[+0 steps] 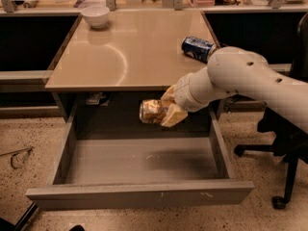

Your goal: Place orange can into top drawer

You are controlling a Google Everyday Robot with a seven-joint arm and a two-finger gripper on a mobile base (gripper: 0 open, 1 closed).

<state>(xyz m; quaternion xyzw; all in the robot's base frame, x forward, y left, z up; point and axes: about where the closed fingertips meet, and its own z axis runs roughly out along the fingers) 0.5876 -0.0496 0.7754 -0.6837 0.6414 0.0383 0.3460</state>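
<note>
Next, my gripper releases the orange can near the middle of the top drawer's bare bottom (160,144).
The orange can (150,111) lies on its side in my gripper (166,110), which is shut on it. The can shows golden-orange mottled sides and a silvery end facing left. I hold it in the air just below the table's front edge, over the back part of the open top drawer (139,195). The drawer is pulled fully out, a wide shallow grey box with small white scratches on its front. Its floor (139,160) is bare. My white arm (240,78) reaches in from the right.
A blue can (197,47) lies on its side at the right of the tan tabletop (125,52). A white bowl (95,16) stands at the back left. A black office chair (288,143) is at the right. Speckled floor surrounds the drawer.
</note>
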